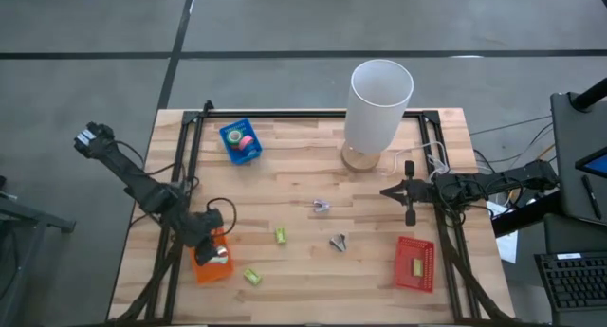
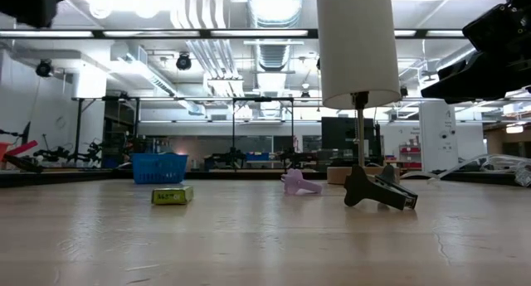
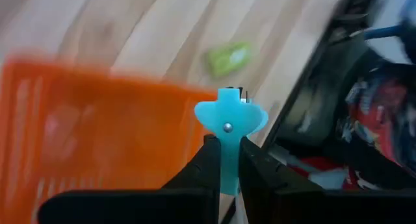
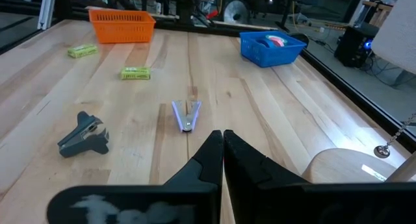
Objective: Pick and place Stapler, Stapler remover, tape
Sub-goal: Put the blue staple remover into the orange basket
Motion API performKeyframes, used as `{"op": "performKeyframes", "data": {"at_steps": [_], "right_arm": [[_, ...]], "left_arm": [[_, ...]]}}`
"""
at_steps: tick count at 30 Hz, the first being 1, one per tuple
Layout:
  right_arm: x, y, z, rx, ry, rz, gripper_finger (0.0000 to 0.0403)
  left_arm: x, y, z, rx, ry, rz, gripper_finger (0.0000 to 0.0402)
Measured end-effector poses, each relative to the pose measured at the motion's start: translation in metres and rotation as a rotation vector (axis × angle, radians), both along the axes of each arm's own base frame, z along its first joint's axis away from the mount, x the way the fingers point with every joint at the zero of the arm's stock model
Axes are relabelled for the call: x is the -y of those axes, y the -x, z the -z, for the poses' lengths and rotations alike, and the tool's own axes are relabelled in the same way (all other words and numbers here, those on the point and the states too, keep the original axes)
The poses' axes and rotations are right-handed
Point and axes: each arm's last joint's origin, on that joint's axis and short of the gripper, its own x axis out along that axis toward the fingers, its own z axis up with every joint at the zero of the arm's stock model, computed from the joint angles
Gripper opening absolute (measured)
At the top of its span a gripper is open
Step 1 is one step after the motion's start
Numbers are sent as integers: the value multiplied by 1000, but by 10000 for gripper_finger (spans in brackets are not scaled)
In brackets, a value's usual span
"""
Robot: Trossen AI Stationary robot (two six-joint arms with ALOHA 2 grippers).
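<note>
I should let go of the light-blue staple remover with my left gripper on the middle of the orange basket's bottom (image 1: 211, 256) (image 3: 107, 133).
My left gripper (image 3: 226, 152) is shut on a light-blue staple remover (image 3: 229, 117) at the orange basket (image 1: 211, 263), near the table's near left corner. My right gripper (image 4: 222, 141) is shut and holds nothing; it waits by the lamp at the right side (image 1: 398, 190). A lilac staple remover (image 1: 321, 207) and a dark one (image 1: 339, 242) lie on the wood mid-table. Yellow-green blocks (image 1: 281, 235) (image 1: 251, 276) lie nearby. Tape rolls (image 1: 243, 140) sit inside the blue basket (image 1: 228, 149) at the far left. My left gripper pinches the light-blue staple remover between its two fingers by its narrow end (image 3: 227, 160). The winged end with the rivet (image 3: 227, 126) sticks out past the fingertips. It is held beside the orange basket's rim (image 3: 130, 87); whether it touches the basket does not show.
A white lamp (image 1: 379, 104) stands on its round wooden base at the far right. A red basket (image 1: 414, 263) with a yellow-green block inside sits at the near right. Black frame rails (image 1: 185, 166) run along the table's left, far and right sides. Bare wood lies mid-table.
</note>
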Motion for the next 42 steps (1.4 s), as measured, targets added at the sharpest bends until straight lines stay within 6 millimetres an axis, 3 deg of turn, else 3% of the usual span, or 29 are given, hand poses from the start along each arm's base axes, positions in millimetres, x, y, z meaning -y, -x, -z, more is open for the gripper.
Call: {"op": "performKeyframes", "data": {"at_steps": [7,21,35,42], "right_arm": [[0,0,0,0,0,0,9],[0,0,0,0,0,0,9],[0,0,0,0,0,0,9],[0,0,0,0,0,0,9]], "left_arm": [[-4,16,13,-251,-80,-86,42],[5,8,38,-408,-168,-55,43],[8,6,58,-456,-175,-37,46],[8,5,58,-452,-180,-43,79]]}}
